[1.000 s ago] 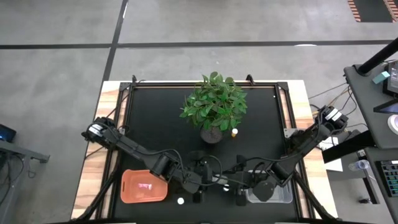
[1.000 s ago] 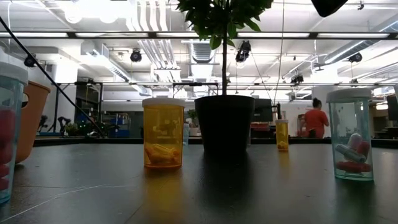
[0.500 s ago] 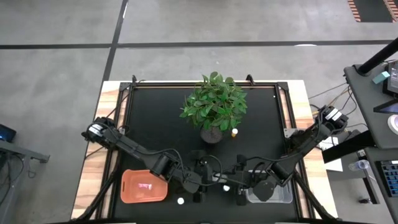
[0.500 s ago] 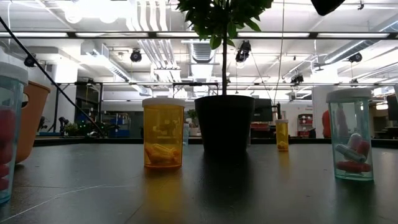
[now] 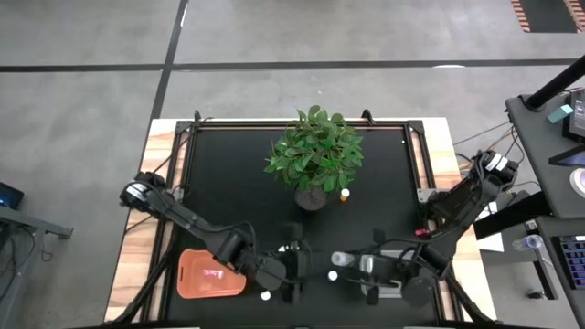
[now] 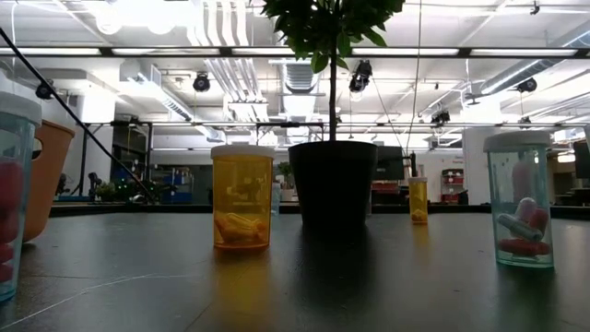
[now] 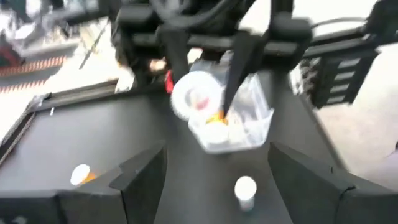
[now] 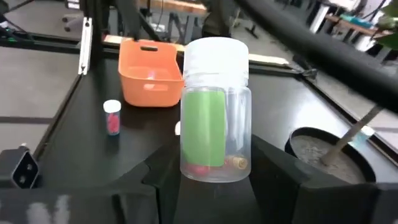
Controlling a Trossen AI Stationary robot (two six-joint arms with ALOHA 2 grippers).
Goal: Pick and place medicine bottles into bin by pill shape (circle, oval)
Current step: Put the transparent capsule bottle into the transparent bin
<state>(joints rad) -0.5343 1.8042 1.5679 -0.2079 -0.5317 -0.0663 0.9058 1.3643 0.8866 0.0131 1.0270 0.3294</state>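
Observation:
The clear bottle's bottom end is pinched in my right gripper, so my left gripper should hold the bottle while my right gripper takes it closer to its white cap (image 8: 216, 57).
My right gripper (image 8: 214, 169) is shut on a clear medicine bottle (image 8: 214, 112) with a white cap and a green label; the high view shows the cap (image 5: 340, 259) near the table's front edge. My left gripper (image 7: 216, 155) stands open just left of it (image 5: 294, 262), with nothing between its fingers. The orange bin (image 5: 210, 274) sits at the near left. The clear bin (image 7: 261, 118) lies to the right of the held bottle, partly under the right arm. Loose bottles stand upright on the table: one with red pills (image 8: 112, 116), one white-capped (image 7: 245, 190), and one (image 5: 265, 295) near the front edge. My right gripper pinches the bottle's lower wall (image 8: 186, 163) between its two fingers, one on each side. The fingers come in about level, pointing toward the table's left. The bottle tilts in the hold, cap leaning toward the table's left, lifted clear of the table.
A potted plant (image 5: 315, 155) stands at the table's middle far side, with a small orange bottle (image 5: 345, 195) beside its pot. The low view shows an orange bottle (image 6: 241, 198) and a clear one with red and white pills (image 6: 523, 198) standing on the black top.
The two grippers, close together over the near middle a second ago, have drawn apart. The left has stayed over the near middle. The right has drawn back toward the right, carrying the white-capped bottle tilted.

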